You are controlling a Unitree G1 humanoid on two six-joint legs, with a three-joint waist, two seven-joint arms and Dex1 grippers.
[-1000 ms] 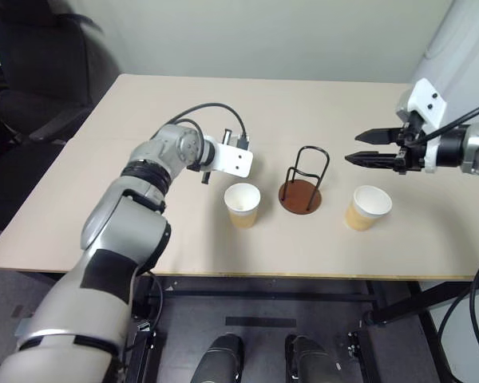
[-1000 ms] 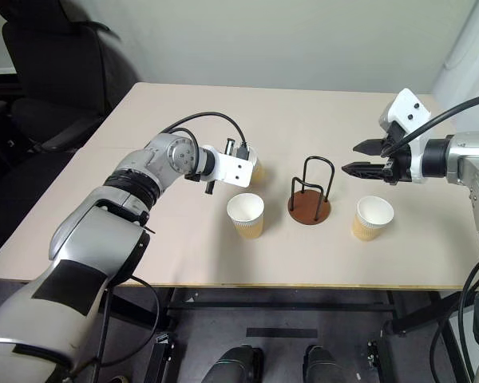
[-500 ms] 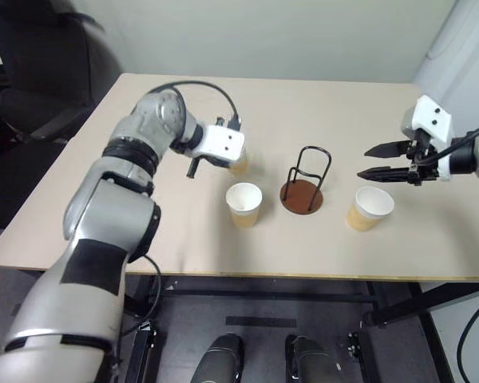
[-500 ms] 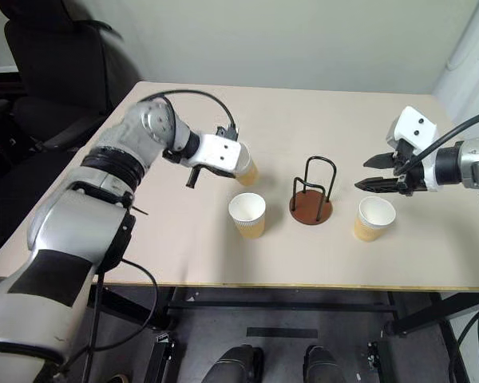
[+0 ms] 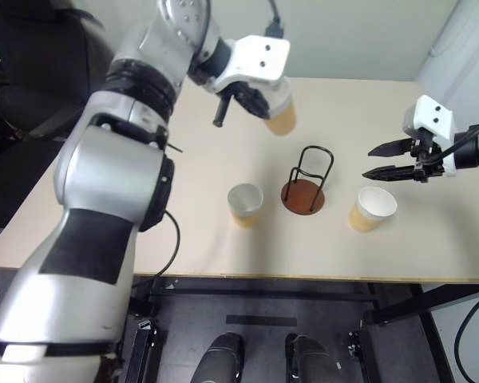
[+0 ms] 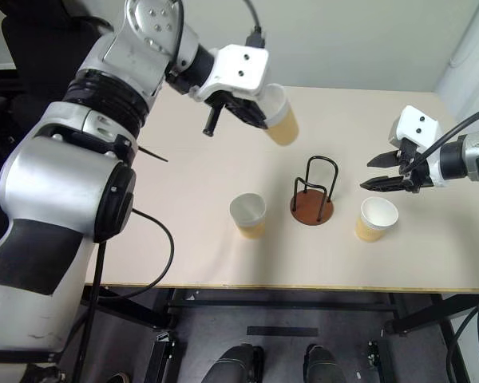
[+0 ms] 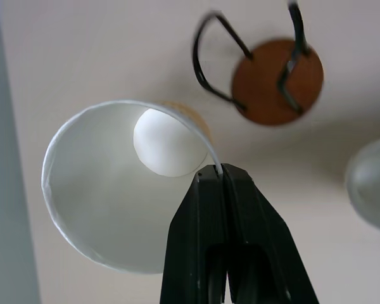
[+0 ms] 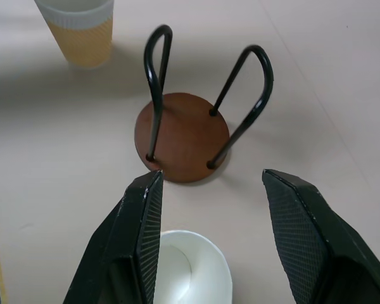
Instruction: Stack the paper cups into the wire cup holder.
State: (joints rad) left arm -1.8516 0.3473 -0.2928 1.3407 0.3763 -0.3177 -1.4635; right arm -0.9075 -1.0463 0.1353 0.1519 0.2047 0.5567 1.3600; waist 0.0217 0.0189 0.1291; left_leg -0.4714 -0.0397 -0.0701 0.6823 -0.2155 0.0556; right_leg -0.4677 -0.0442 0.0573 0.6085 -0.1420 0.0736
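Observation:
I need to let go of the paper cup with my left gripper on the brown round base [image 5: 303,198] [image 7: 277,82] between the black wire loops of the cup holder.
My left gripper [image 5: 259,100] is shut on the rim of one paper cup [image 5: 281,118], holding it tilted high above the table, behind and a little left of the wire cup holder [image 5: 303,191]. In the left wrist view the fingers [image 7: 206,190] pinch the cup's white rim [image 7: 114,209], with the holder [image 7: 275,79] below. A second paper cup [image 5: 244,203] stands upright left of the holder and a third [image 5: 371,209] stands right of it. My right gripper [image 5: 373,162] hovers open just above that third cup, its fingertips [image 8: 153,183] pointing toward the empty holder [image 8: 180,136].
The beige table [image 5: 144,239] ends in a front edge near me. A black office chair [image 5: 32,64] stands off its far left corner. A pale wall runs behind the table.
My left arm lifted its cup well up from the table and carried it right, toward the holder. The right gripper stayed open over the right-hand cup, shifting only slightly right.

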